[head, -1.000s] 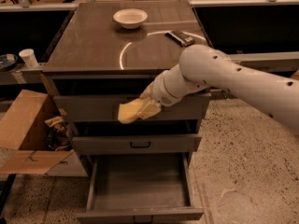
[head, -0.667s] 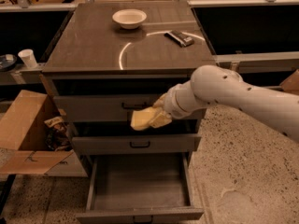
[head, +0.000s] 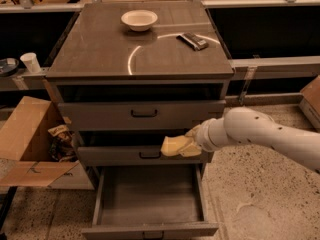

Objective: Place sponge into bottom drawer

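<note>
Next, my gripper lets go of the sponge inside the front corner of the bottom drawer (head: 180, 206) on the white arm's side.
The pale yellow sponge (head: 176, 146) is held by my gripper (head: 189, 143) at the end of the white arm coming in from the right. It hangs in front of the middle drawer (head: 120, 155), just above the open bottom drawer (head: 150, 199). The bottom drawer is pulled out, with a plain grey floor and a dark handle at its front edge. The gripper is shut on the sponge's right end.
A white bowl (head: 139, 19) and a dark flat packet (head: 194, 40) lie on the cabinet top (head: 100, 49). An open cardboard box (head: 30, 144) stands left of the cabinet. A white cup (head: 31, 62) sits on the left shelf. Speckled floor lies to the right.
The arm has dropped lower and moved right, carrying the sponge from the top drawer's level down to the middle drawer's front, closer to the open bottom drawer.
</note>
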Controlling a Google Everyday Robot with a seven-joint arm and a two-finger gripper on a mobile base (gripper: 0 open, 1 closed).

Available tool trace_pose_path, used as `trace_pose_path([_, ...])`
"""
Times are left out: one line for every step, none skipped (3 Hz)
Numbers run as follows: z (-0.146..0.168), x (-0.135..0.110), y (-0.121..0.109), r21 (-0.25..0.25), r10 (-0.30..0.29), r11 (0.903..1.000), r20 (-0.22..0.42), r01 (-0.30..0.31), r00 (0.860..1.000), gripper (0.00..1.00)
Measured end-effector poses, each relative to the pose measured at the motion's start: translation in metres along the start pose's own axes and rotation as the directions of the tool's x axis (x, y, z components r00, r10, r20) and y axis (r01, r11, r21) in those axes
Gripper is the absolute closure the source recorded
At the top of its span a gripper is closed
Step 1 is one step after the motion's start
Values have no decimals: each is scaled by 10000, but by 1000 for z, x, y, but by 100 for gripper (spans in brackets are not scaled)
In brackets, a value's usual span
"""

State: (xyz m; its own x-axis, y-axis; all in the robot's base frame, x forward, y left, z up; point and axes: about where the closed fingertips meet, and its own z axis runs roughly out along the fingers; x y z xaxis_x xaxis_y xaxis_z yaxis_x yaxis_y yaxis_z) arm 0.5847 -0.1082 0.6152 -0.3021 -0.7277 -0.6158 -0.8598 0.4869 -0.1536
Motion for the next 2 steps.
trace_pose_path([39, 58, 11, -514, 1079, 9928, -75, -1081, 9941, 100])
trace_pose_path([39, 58, 11, -517, 1081, 9928, -75, -1084, 9941, 100])
